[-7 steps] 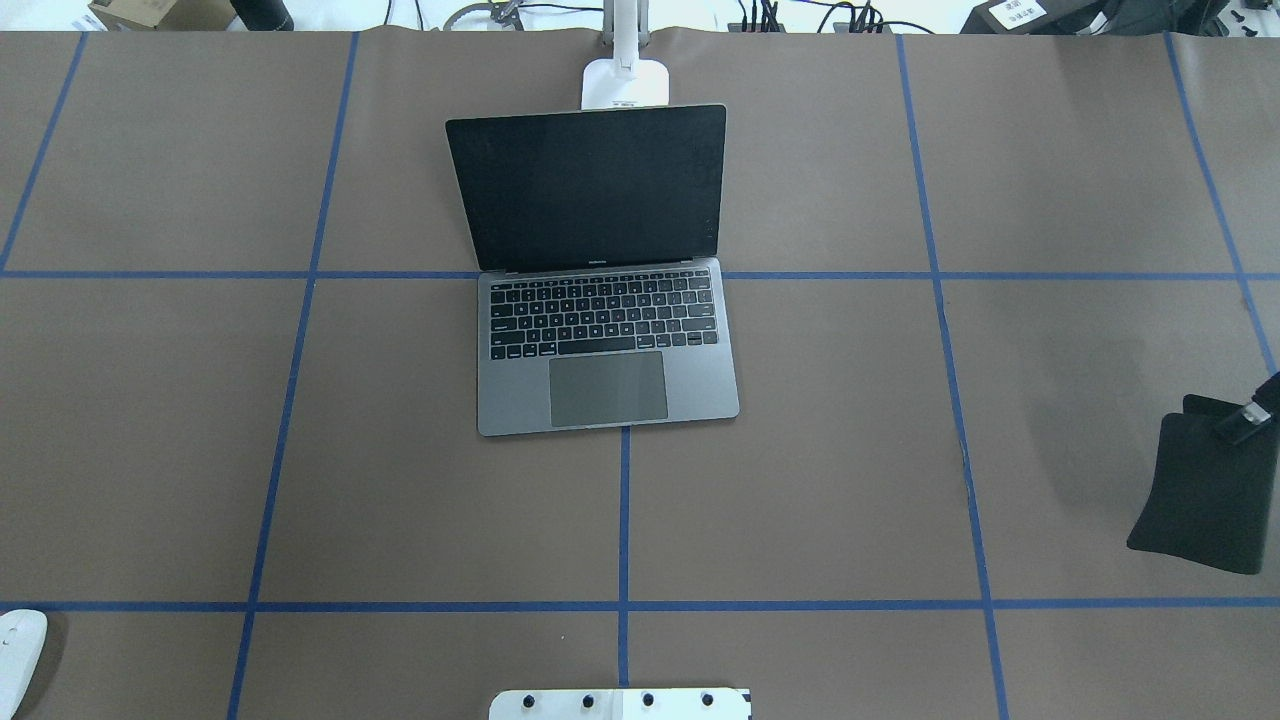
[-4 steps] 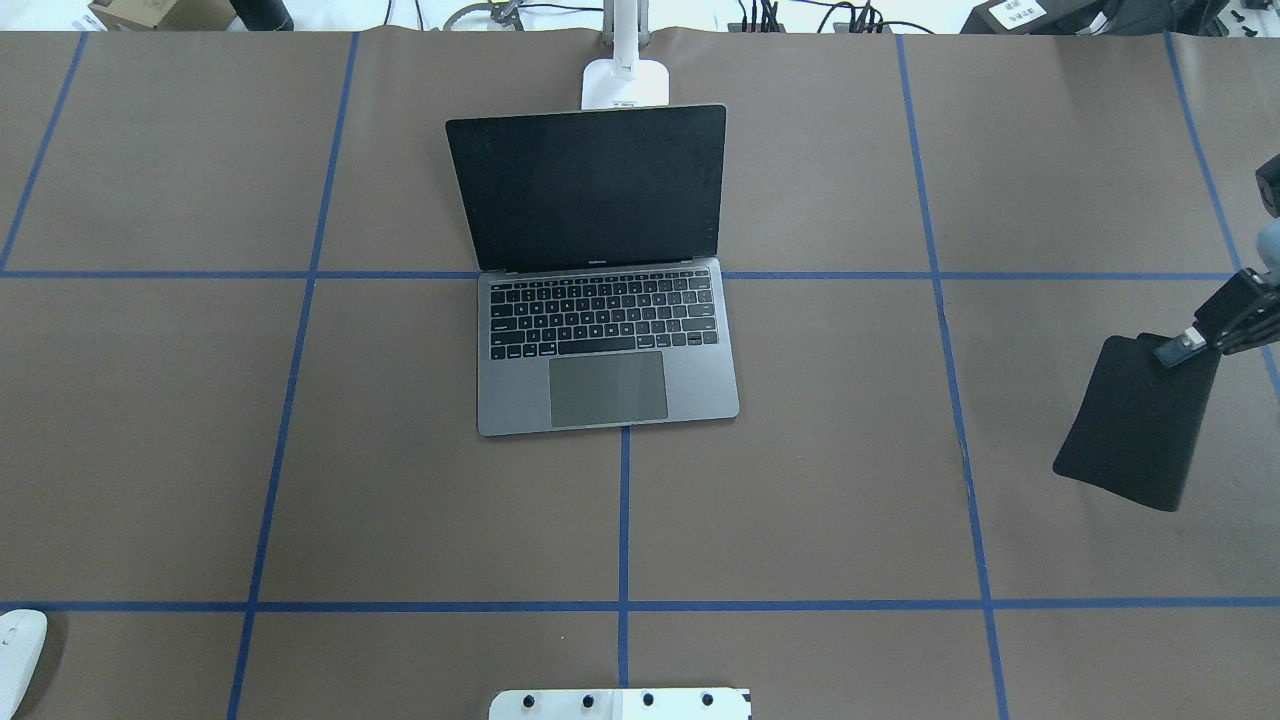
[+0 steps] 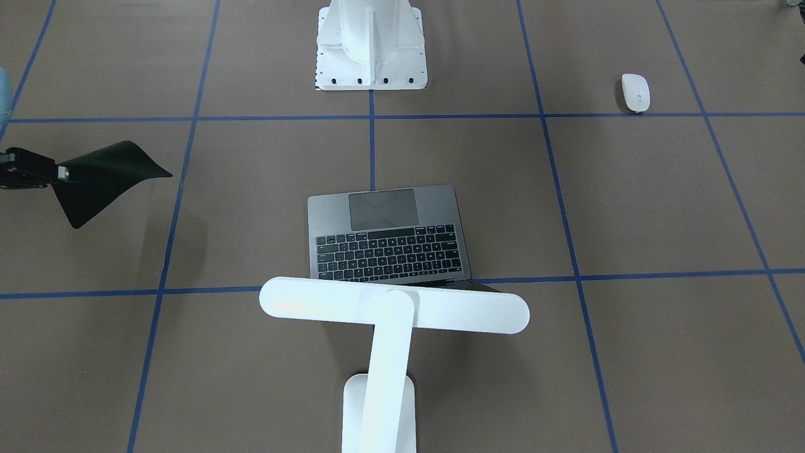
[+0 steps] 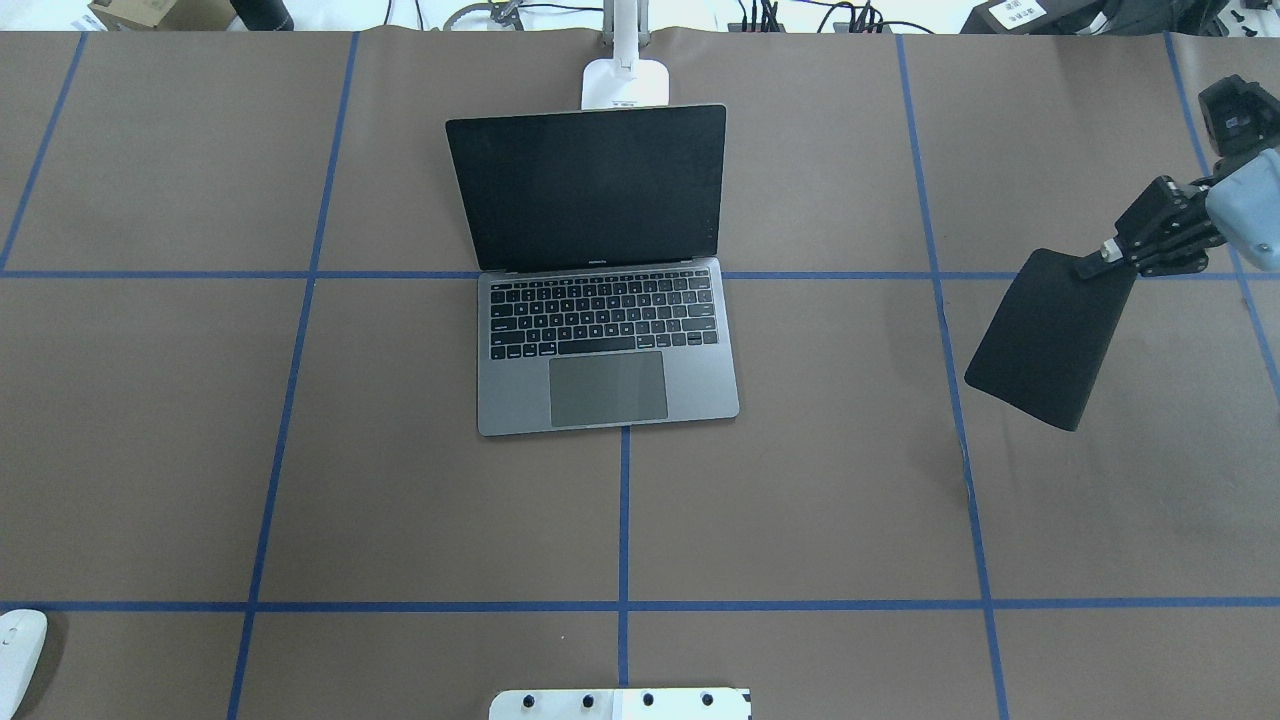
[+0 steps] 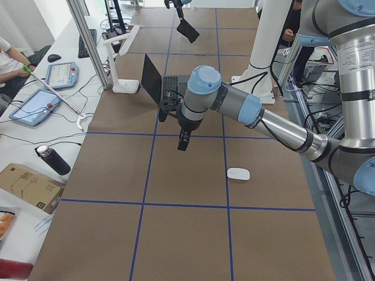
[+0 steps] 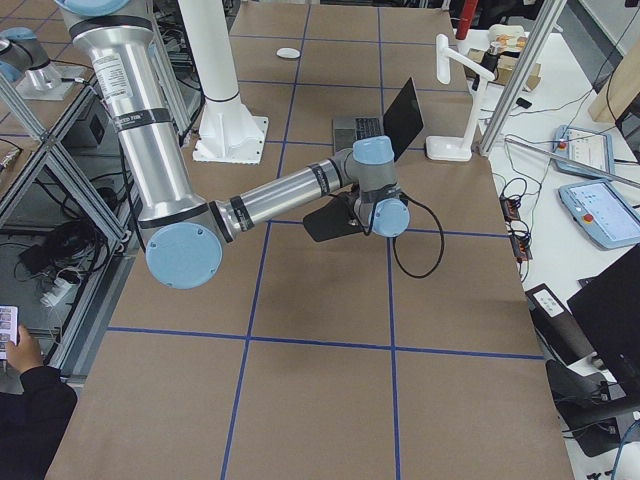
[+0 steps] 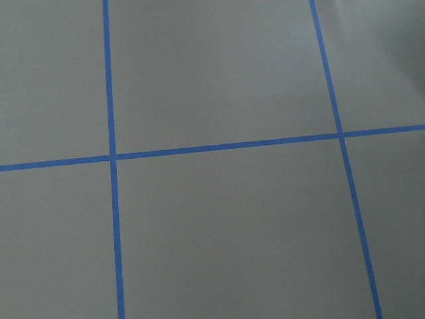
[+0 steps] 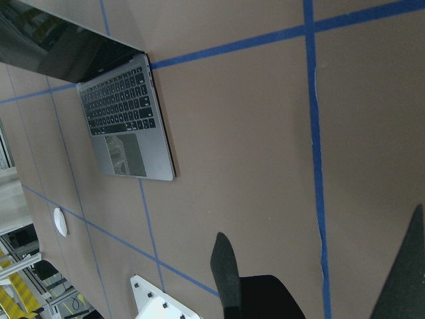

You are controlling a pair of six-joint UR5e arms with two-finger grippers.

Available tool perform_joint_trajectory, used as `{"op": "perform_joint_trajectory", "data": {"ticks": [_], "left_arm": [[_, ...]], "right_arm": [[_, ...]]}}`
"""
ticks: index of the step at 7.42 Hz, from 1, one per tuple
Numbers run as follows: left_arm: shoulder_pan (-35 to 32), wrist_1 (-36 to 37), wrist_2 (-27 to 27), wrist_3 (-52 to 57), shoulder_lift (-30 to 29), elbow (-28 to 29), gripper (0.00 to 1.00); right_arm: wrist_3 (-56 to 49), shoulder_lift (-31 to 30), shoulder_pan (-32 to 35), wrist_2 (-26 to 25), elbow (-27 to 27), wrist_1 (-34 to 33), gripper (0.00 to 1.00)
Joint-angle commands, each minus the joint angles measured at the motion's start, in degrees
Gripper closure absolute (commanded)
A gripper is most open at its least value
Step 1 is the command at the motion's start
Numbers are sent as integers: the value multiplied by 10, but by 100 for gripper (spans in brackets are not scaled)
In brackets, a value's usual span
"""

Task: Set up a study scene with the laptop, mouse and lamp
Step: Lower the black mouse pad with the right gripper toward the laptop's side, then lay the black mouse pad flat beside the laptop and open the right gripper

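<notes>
My right gripper will set the black pad, which now hangs above the table, down on the bare table point(image 3: 247, 233) point(image 8: 238, 121) between the grey laptop and the blue tape.
The open grey laptop point(image 4: 605, 390) sits at the table's middle, its dark screen upright, and shows too in the front view point(image 3: 390, 233). Behind it stands the white lamp point(image 3: 393, 308), with its base point(image 4: 625, 82) at the far edge. The white mouse point(image 4: 18, 650) lies near the robot's left corner, also in the front view point(image 3: 635, 92). My right gripper point(image 4: 1098, 262) is shut on one edge of a flat black pad point(image 4: 1045, 340), which hangs above the table to the right of the laptop. My left gripper point(image 5: 183, 140) hovers over bare table; I cannot tell whether it is open or shut.
The white ribbed pedestal point(image 3: 371, 50) stands at the robot's side of the table. Blue tape lines divide the brown surface into squares. Cables, boxes and a dark bottle point(image 5: 53, 159) lie beyond the far edge. A person point(image 5: 12, 58) sits at the side bench.
My right gripper has carried the black pad away from the robot and inward toward the laptop, coming further into the overhead view. Laptop, lamp and mouse have not moved.
</notes>
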Motion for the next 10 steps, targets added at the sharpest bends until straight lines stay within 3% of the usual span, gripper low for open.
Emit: {"op": "perform_joint_trajectory", "data": {"ticks": [1,3,6,10], "left_arm": [[0,0,0,-1,1,-1,1],[0,0,0,-1,1,-3,1],[0,0,0,-1,1,-3,1],[0,0,0,-1,2,-3,1]], "right_arm": [[69,-1,-19,-8,-32,108,100],[110,13,-46,-13,-32,109,100],[118,41,-83,-6,-114,142,100],[145,66,-113,43,-123,147,100]]}}
